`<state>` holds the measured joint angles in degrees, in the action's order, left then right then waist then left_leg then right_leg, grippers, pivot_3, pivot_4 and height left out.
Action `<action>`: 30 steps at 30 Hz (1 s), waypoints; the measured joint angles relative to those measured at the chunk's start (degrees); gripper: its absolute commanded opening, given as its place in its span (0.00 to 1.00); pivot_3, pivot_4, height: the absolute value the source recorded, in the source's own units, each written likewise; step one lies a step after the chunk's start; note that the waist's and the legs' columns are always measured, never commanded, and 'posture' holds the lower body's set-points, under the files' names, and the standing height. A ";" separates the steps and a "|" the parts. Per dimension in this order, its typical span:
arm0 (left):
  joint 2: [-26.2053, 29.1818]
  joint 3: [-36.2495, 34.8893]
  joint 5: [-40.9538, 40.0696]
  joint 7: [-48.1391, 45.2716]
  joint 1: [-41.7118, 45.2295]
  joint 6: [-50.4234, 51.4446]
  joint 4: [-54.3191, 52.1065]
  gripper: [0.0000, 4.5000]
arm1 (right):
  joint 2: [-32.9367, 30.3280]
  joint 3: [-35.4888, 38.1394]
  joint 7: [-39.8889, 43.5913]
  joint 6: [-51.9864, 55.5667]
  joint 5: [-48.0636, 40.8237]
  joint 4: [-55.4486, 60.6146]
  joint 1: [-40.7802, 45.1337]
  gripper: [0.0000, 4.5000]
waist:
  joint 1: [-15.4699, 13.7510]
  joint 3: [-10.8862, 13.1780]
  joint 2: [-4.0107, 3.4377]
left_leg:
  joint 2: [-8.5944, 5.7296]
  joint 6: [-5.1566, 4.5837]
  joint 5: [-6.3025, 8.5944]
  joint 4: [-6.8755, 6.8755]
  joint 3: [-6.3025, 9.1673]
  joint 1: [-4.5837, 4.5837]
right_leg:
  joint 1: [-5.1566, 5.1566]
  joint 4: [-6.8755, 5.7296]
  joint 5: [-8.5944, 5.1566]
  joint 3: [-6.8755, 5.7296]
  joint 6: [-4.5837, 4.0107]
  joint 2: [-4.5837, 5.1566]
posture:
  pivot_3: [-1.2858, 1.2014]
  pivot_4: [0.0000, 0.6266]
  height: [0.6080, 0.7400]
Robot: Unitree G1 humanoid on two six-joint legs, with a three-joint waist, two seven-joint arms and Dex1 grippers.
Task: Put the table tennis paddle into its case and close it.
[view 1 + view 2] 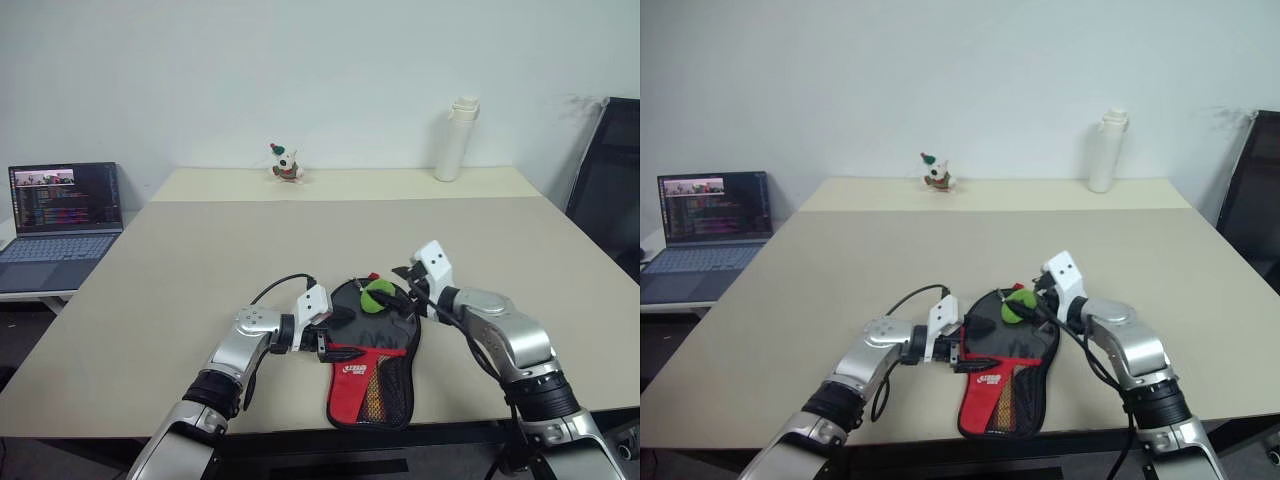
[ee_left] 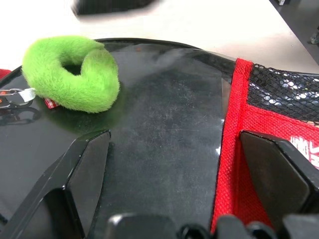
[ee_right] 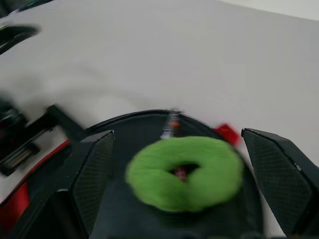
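The green ring lies on the case's black part and is clipped to the zip; next my right gripper grips it and swings it past the case's far rim (image 1: 366, 279) before zipping.
The case (image 1: 371, 378) lies flat near the table's front edge. Its round black part points away from me and its red-and-black mesh panel points toward me. A fluffy green ring (image 1: 377, 295) rests on the black part, next to a small metal zip pull (image 2: 15, 94). The table tennis paddle is hidden. My left gripper (image 1: 335, 335) is open at the case's left side, its fingers spread over the black face and the red panel (image 2: 234, 149). My right gripper (image 1: 405, 290) is open at the case's far right edge, with the green ring (image 3: 214, 174) between and just ahead of its fingers.
An open laptop (image 1: 65, 215) sits on a side table at the left. A small toy figure (image 1: 286, 165) and a white bottle (image 1: 457, 138) stand at the table's far end. A black chair (image 1: 610, 190) is at the right. The tabletop (image 1: 250, 250) is bare beyond the case.
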<state>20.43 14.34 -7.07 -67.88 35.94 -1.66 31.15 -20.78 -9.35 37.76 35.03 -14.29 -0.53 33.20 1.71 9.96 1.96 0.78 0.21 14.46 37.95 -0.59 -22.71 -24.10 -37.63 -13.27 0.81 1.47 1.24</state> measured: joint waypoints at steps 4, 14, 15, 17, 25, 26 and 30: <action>-0.03 -0.03 -0.01 0.38 -0.31 0.00 -0.24 1.00 | -0.40 -2.98 1.16 -4.10 3.12 -3.22 -0.01 1.00 | -0.01 -0.02 0.01 | 0.00 0.00 0.00 0.01 0.01 0.03 | 0.02 -0.01 0.00 -0.01 0.00 0.00 | 0.52 0.24 1.00; 0.07 -0.04 0.00 0.39 -0.40 0.11 -0.51 1.00 | 0.17 -5.98 0.52 -12.68 11.23 -13.41 2.41 0.96 | 0.01 -0.02 0.01 | 0.00 0.00 0.00 0.00 0.00 0.05 | 0.02 -0.03 0.00 0.00 0.00 0.00 | 0.52 0.24 1.00; 0.08 -0.04 0.00 0.37 -0.41 0.12 -0.54 1.00 | 0.69 -5.98 0.25 -13.10 11.59 -13.91 2.69 0.91 | 0.01 -0.02 0.01 | 0.00 0.00 0.00 0.00 0.00 0.05 | 0.02 -0.03 0.00 -0.01 -0.01 0.00 | 0.52 0.24 1.00; 0.08 -0.02 0.00 0.35 -0.42 0.15 -0.64 1.00 | 1.61 -6.00 -0.50 -13.53 12.53 -14.90 3.07 0.79 | 0.00 -0.02 0.01 | 0.00 0.00 0.00 0.00 0.00 0.04 | 0.02 -0.03 0.00 0.00 -0.01 0.00 | 0.52 0.24 1.00; 0.25 -0.03 0.13 0.45 -1.10 0.90 -1.99 1.00 | 3.40 -5.95 -2.43 -14.69 14.86 -16.97 3.86 0.18 | -0.02 -0.02 0.01 | 0.00 0.00 0.00 0.00 0.00 0.03 | 0.02 -0.02 0.03 0.00 -0.05 0.01 | 0.52 0.24 1.00; 0.29 -0.03 0.13 0.49 -1.20 0.99 -2.17 1.00 | 3.40 -5.89 -2.62 -14.71 15.13 -17.11 4.02 0.12 | -0.01 -0.02 0.01 | -0.01 0.00 0.00 0.00 0.00 0.03 | 0.02 -0.02 0.03 0.00 -0.06 0.02 | 0.52 0.24 1.00; 0.34 -0.08 0.12 0.77 -1.61 1.14 -2.70 1.00 | 3.38 -5.36 -2.95 -14.91 15.38 -18.58 5.23 0.01 | -0.02 -0.02 0.00 | 0.00 0.00 0.00 0.00 0.01 0.03 | 0.02 -0.02 0.03 -0.01 -0.06 0.02 | 0.52 0.24 1.00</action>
<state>20.77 14.26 -6.95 -67.11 34.32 -0.52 28.45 -17.41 -14.70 34.80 20.13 1.09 -19.11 38.43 1.70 9.94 1.96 0.78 0.21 14.46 37.95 -0.58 -22.68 -24.08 -37.65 -13.25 0.81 1.41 1.27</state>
